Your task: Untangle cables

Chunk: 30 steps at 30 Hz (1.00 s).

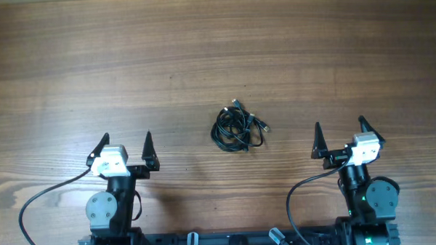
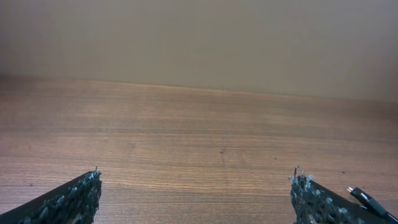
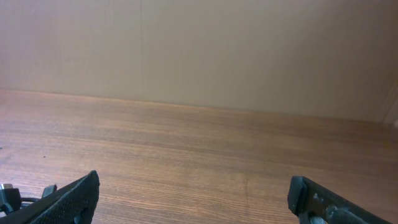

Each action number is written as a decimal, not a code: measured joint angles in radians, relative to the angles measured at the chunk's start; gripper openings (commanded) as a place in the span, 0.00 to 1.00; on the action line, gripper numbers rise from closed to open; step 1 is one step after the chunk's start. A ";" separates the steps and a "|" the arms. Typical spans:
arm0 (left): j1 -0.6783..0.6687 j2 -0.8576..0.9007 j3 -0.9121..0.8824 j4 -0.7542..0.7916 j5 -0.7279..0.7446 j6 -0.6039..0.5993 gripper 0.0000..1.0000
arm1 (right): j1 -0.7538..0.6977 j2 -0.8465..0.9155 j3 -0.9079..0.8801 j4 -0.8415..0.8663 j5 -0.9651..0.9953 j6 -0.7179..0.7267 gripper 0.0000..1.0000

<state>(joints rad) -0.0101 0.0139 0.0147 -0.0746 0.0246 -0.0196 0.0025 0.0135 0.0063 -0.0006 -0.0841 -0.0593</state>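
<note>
My left gripper will grip the cable (image 1: 240, 107) (image 2: 382, 212) by the loose loop that sticks out at the lower right of the black knot.
The cables (image 1: 236, 127) lie bunched in a small black knot on the wooden table, midway between the two arms, with plug ends sticking out at its top and right. My left gripper (image 1: 126, 142) is open and empty, to the knot's left. My right gripper (image 1: 340, 129) is open and empty, to the knot's right. In the left wrist view one plug end (image 2: 367, 200) shows at the lower right beside the right finger. In the right wrist view a bit of cable (image 3: 18, 194) shows at the lower left edge.
The wooden table (image 1: 215, 50) stretches far beyond the knot. Thicker black wires (image 1: 39, 201) loop from the arm bases at the near edge. A plain beige wall (image 2: 199, 37) stands behind the table's far edge.
</note>
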 measured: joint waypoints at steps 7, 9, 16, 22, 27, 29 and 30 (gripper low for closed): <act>0.003 0.000 -0.005 0.077 0.233 -0.097 1.00 | 0.000 0.000 0.000 0.000 0.000 0.000 1.00; 0.003 0.000 -0.007 0.140 0.437 -0.160 1.00 | 0.000 0.000 0.000 0.000 0.000 0.000 1.00; 0.003 0.000 0.087 0.477 0.668 -0.322 1.00 | 0.000 0.001 0.000 -0.001 0.003 -0.007 1.00; 0.004 0.380 0.787 -0.411 0.657 -0.300 1.00 | 0.000 0.002 0.000 0.000 0.005 -0.011 1.00; 0.004 0.738 1.045 -0.455 0.897 -0.287 1.00 | 0.000 0.001 0.000 0.000 0.005 -0.011 1.00; 0.004 0.797 1.045 -0.469 0.959 -0.322 0.99 | 0.000 0.001 0.000 0.000 0.005 -0.011 1.00; 0.002 0.814 1.045 -0.486 0.970 -0.333 0.99 | 0.000 0.001 0.000 0.000 0.006 -0.011 1.00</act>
<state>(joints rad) -0.0082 0.8276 1.0595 -0.5610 0.9951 -0.3531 0.0025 0.0147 0.0063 -0.0006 -0.0780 -0.0700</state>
